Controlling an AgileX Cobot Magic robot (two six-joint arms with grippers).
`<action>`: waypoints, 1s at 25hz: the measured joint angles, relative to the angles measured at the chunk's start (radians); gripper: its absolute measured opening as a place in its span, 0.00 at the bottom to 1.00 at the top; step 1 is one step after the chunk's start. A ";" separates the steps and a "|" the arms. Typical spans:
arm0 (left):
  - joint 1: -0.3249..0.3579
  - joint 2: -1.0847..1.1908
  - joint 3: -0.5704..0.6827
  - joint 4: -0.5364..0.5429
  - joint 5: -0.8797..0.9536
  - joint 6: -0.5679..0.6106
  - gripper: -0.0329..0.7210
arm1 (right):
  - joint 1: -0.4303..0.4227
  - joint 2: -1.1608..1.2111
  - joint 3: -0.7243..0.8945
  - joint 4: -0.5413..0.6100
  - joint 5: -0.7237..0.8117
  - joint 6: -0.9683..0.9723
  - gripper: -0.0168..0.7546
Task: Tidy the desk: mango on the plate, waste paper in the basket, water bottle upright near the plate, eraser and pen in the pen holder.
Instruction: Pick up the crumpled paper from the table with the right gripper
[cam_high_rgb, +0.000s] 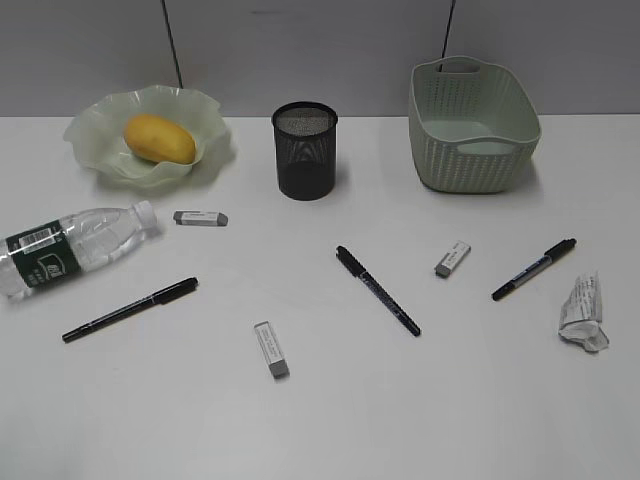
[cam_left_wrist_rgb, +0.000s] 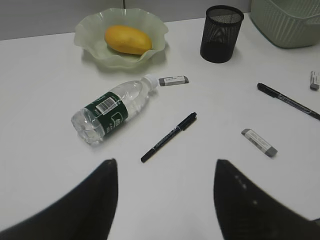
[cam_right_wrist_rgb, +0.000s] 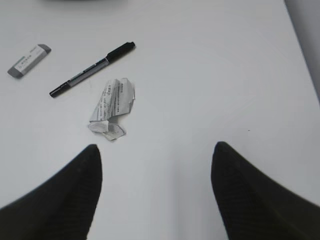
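Note:
The waste paper belongs in the green basket. So my right gripper will next travel to the waste paper's crumpled middle (cam_high_rgb: 582, 314) (cam_right_wrist_rgb: 110, 108) and close on it there.
The mango (cam_high_rgb: 159, 138) lies in the green ruffled plate (cam_high_rgb: 98, 120) at the back left, also in the left wrist view (cam_left_wrist_rgb: 127, 39). The water bottle (cam_high_rgb: 70, 246) lies on its side at the left. The waste paper (cam_high_rgb: 585, 311) lies at the right, also in the right wrist view (cam_right_wrist_rgb: 112, 106). The black mesh pen holder (cam_high_rgb: 305, 150) and the green basket (cam_high_rgb: 472, 125) stand at the back. Three pens (cam_high_rgb: 131, 309) (cam_high_rgb: 377, 289) (cam_high_rgb: 534, 268) and three erasers (cam_high_rgb: 200, 217) (cam_high_rgb: 271, 349) (cam_high_rgb: 452, 258) lie on the desk (cam_high_rgb: 330, 420). My left gripper (cam_left_wrist_rgb: 165, 172) and right gripper (cam_right_wrist_rgb: 156, 155) are open and empty, not seen in the exterior view.
A grey wall runs behind the desk. The desk's right edge shows in the right wrist view (cam_right_wrist_rgb: 300, 40).

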 joint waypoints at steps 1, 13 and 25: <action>0.000 0.000 0.000 0.000 0.000 0.000 0.66 | 0.000 0.077 -0.009 0.005 -0.019 0.004 0.73; 0.000 0.000 0.002 0.000 -0.001 0.000 0.65 | 0.000 0.881 -0.316 0.191 -0.031 0.025 0.73; 0.000 0.000 0.002 0.000 -0.004 0.000 0.65 | 0.000 1.125 -0.380 0.224 -0.072 0.029 0.38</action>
